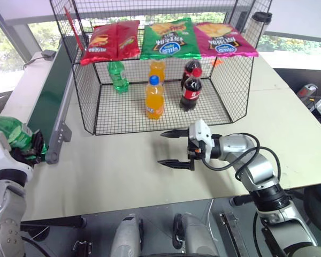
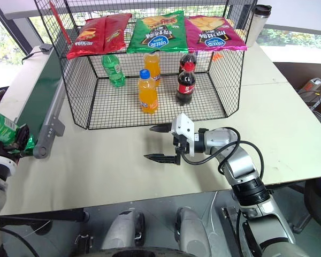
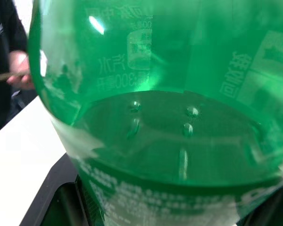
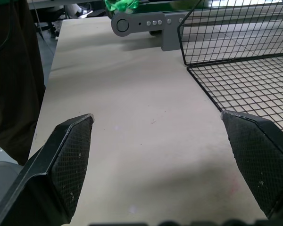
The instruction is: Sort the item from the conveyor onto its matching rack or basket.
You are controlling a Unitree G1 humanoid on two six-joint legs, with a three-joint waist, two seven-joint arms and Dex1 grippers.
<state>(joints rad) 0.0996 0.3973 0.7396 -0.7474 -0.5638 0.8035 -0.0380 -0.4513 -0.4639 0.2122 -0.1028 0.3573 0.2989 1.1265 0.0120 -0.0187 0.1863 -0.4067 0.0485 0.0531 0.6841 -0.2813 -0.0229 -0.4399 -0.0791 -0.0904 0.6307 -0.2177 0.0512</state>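
Observation:
My left gripper will release the yellow-capped bottle on the bottom of the cage (image 1: 122,119) in front of the green bottle that is standing.
The item, a clear green bottle (image 1: 9,134), lies tilted at the table's left edge by the near end of the conveyor (image 1: 49,93), its yellow cap just showing at the picture's edge. My left gripper (image 1: 33,150) is shut on the bottle (image 3: 160,117), whose green wall presses close to the left wrist camera. The black wire-mesh cage (image 1: 91,110) stands at the back. In front of it, over the bare table, my right gripper (image 1: 175,148) points left and is open, with nothing between its fingers (image 4: 73,155).
Inside the cage stand a green bottle (image 1: 117,76), two orange bottles (image 1: 154,97) and cola bottles (image 1: 191,91). Red (image 1: 109,42), green (image 1: 170,38) and magenta (image 1: 224,38) chip bags hang on top. A tumbler (image 1: 261,24) stands behind. A person's hand (image 3: 19,70) is beyond the table.

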